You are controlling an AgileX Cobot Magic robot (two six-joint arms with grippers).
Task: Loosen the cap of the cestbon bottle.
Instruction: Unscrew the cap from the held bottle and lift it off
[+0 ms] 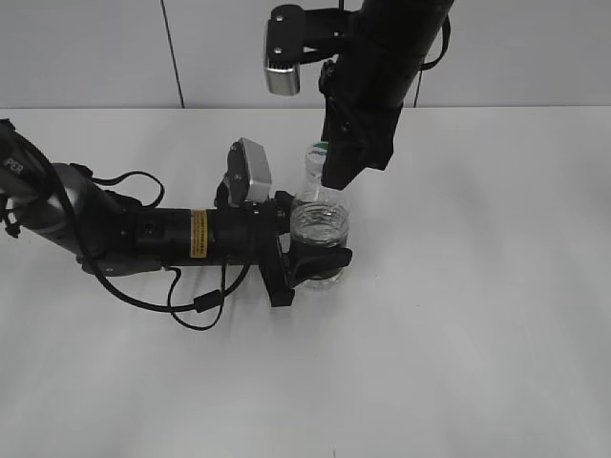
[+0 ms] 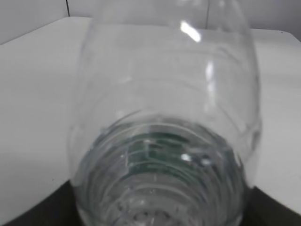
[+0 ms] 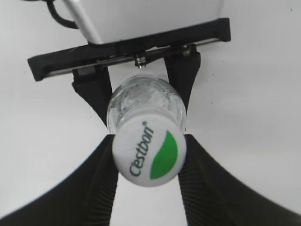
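Observation:
The cap sits on the bottle's neck at this wrist angle, so the robot's right gripper needs to open, turn and grip the cap's other sides (image 3: 149,150) before it twists further.
The cestbon bottle (image 1: 320,224) stands upright on the white table, clear with no label. My left gripper (image 1: 318,260) comes in from the left and is shut on the bottle's lower body; in the left wrist view the bottle (image 2: 164,141) fills the frame. The cap (image 3: 149,153) is white with a green logo and "Cestbon" print. My right gripper (image 3: 149,143) comes down from above, and its two black ribbed fingers press on either side of the cap. In the exterior view the right gripper (image 1: 336,176) hides only the right edge of the cap (image 1: 318,149).
The white table (image 1: 477,315) stretches around the bottle. The left arm and its cable (image 1: 196,305) lie low across the table's left half. A pale wall runs behind the table's far edge.

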